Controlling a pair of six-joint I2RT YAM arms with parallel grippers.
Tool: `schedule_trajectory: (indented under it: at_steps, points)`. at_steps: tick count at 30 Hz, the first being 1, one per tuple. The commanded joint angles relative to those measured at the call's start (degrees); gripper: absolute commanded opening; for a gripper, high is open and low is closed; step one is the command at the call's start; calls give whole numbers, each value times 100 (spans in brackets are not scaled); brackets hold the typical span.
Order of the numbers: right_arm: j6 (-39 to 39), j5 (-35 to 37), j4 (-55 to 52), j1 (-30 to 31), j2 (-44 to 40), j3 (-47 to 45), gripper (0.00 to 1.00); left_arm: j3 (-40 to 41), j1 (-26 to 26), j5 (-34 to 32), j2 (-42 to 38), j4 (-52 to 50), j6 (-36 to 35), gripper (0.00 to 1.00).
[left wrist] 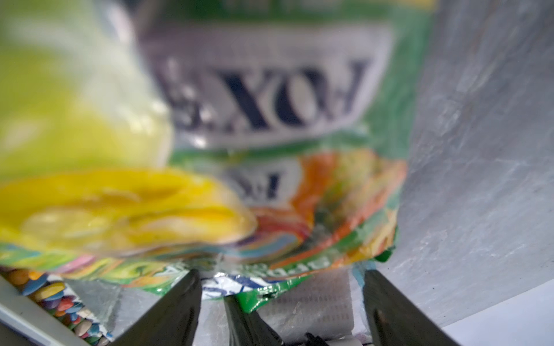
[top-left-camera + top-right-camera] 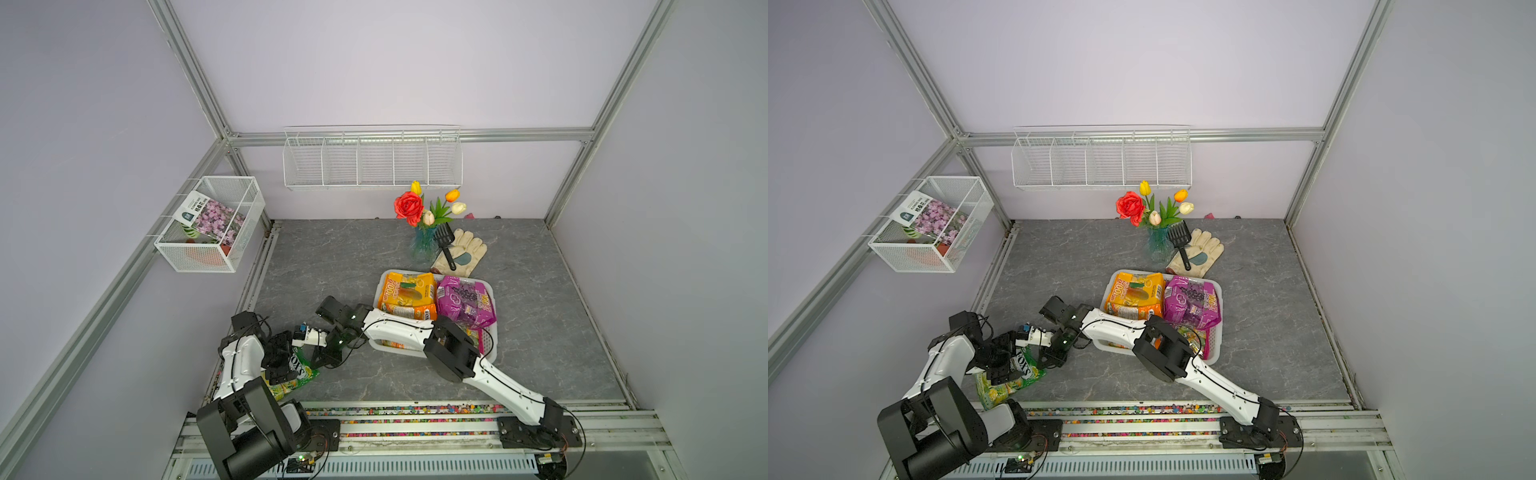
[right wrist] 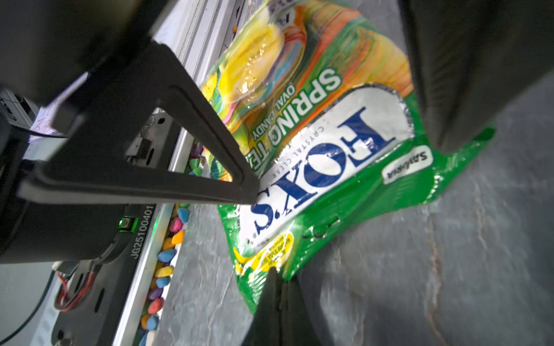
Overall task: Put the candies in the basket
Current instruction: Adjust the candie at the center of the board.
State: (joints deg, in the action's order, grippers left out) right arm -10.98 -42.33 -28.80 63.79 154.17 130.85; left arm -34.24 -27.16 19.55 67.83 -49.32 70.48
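The green FOX'S bag will go down from my right gripper onto the grey floor [image 2: 322, 357] between my left gripper and the basket.
The green FOX'S candy bag [image 2: 300, 371] [image 2: 1013, 380] [image 3: 323, 155] lies on the grey floor at the front left. My right gripper [image 3: 278, 281] [image 2: 318, 359] is shut on the bag's near edge, pinching the green foil. My left gripper [image 1: 278, 274] [image 2: 277, 361] hangs open over the bag, one finger on each side of it. The white basket [image 2: 489, 347] [image 2: 1213, 345] sits mid-floor under the right arm. It holds the yellow-orange mango bag [image 2: 409, 291], the purple grape bag [image 2: 467, 301] and the orange FOX'S bag [image 2: 409, 311]. The arm hides what else is in it.
A vase of flowers [image 2: 424, 245] and a glove with a black scoop [image 2: 461, 251] stand behind the basket. A wire-mesh box [image 2: 212, 224] hangs on the left wall, and a divided wire rack [image 2: 372, 160] on the back wall. A strip of coloured pebbles [image 2: 415, 409] runs along the front rail.
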Motion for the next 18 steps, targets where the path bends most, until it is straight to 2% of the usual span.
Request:
schedule_trajectory:
  at_steps: [1,6,9,13,18]
  points:
    - [-34,265,217,19,-331,-437,0,-409,19,164,-45,-519,-253,88]
    - [-117,888,247,-23,-1061,-1047,0,-889,22,-15,-147,-748,-475,90]
    - [-147,1206,362,-44,-1644,-1583,0,-1247,17,-67,-87,-652,-1047,98]
    - [-271,1604,423,-43,-2367,-2236,0,-1690,96,-234,54,-657,-1562,100]
    - [-299,2135,-204,-75,-2831,-2055,0,-1450,123,105,70,-368,-1586,100]
